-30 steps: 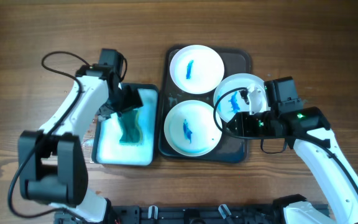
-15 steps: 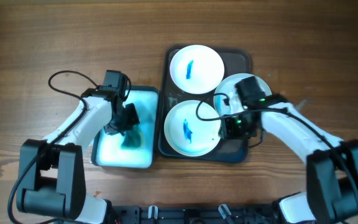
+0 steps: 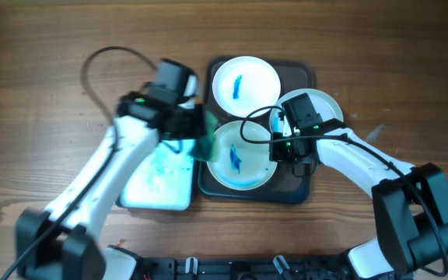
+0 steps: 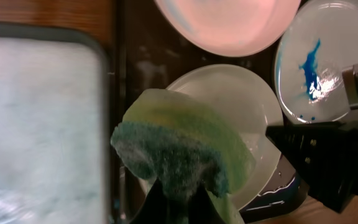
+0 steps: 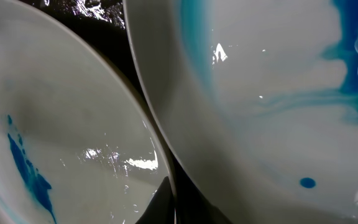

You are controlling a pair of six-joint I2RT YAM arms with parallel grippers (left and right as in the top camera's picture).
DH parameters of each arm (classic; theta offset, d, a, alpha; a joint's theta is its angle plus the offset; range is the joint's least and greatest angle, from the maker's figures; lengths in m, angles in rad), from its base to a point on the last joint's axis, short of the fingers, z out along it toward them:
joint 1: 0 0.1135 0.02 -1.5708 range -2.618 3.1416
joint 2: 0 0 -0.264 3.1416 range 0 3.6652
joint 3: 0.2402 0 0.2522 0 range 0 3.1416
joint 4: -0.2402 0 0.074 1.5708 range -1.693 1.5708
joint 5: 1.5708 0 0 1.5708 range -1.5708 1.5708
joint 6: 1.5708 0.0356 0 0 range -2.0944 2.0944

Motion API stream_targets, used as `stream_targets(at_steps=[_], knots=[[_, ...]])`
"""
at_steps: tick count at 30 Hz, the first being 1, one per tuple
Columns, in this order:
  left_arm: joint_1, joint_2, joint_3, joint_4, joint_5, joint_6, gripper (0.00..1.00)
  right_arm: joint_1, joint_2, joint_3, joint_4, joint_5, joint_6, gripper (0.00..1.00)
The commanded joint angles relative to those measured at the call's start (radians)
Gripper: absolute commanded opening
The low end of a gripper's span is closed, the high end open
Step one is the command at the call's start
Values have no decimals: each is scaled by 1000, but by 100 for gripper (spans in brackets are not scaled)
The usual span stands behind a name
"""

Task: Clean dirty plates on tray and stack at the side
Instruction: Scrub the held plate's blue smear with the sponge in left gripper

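Observation:
My left gripper is holding the green sponge over the near plate's rim, and it will let go of it in the near half of the white basin (image 3: pixel 161 173) (image 4: pixel 31 160).
Three white plates smeared with blue sit on the dark tray (image 3: pixel 302 187): a far plate (image 3: pixel 245 85), a near plate (image 3: pixel 242 158) and a right plate (image 3: pixel 321 105) that overlaps the tray's right edge. My left gripper (image 3: pixel 191 128) is shut on a green sponge (image 3: pixel 207 140), which hangs over the near plate's left rim. In the left wrist view the sponge (image 4: pixel 179 146) fills the space above the gripper (image 4: pixel 178 202). My right gripper (image 3: pixel 277 152) is shut on the near plate's right rim. In the right wrist view that rim (image 5: pixel 160 155) runs between the fingertips (image 5: pixel 157 208).
A white basin (image 3: pixel 158 183) of pale blue water stands left of the tray, on the wooden table (image 3: pixel 53 47). The right plate (image 5: pixel 278 93) lies just above the gripped rim. Black cables loop over both arms.
The left arm lifted the sponge out of the basin and carried it right, to the tray's left side. The right gripper shut on the near plate's rim.

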State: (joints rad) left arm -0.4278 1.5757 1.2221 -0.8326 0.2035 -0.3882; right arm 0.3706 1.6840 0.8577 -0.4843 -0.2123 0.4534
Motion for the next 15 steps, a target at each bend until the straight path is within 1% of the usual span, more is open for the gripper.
stream_targets(at_steps=[1,3,5,8,9,10,12,13,14,15], knots=[[-119,176,-8,112,16,-72,4,3,21,-2,-10,32,28,4],[-163,285,-8,193,-21,-72,4,3,21,-2,-10,28,29,4],[-181,341,-8,196,-184,-72,4,3,21,-2,-10,24,29,4],[-183,362,-8,146,-414,-61,4,3,21,-2,-10,16,29,4],[-183,362,-8,141,-441,-61,4,3,21,-2,-10,16,29,4],[-183,362,-8,145,-429,-61,4,3,21,-2,-10,11,28,4],[-183,362,-8,174,-250,-61,4,3,21,-2,-10,9,29,4],[-183,369,-8,224,-50,-40,4,3,21,-2,-10,10,28,4],[-184,381,-8,267,94,-31,4,3,21,-2,-10,10,28,4],[-186,391,-8,296,182,-32,4,3,21,-2,-10,10,28,4]])
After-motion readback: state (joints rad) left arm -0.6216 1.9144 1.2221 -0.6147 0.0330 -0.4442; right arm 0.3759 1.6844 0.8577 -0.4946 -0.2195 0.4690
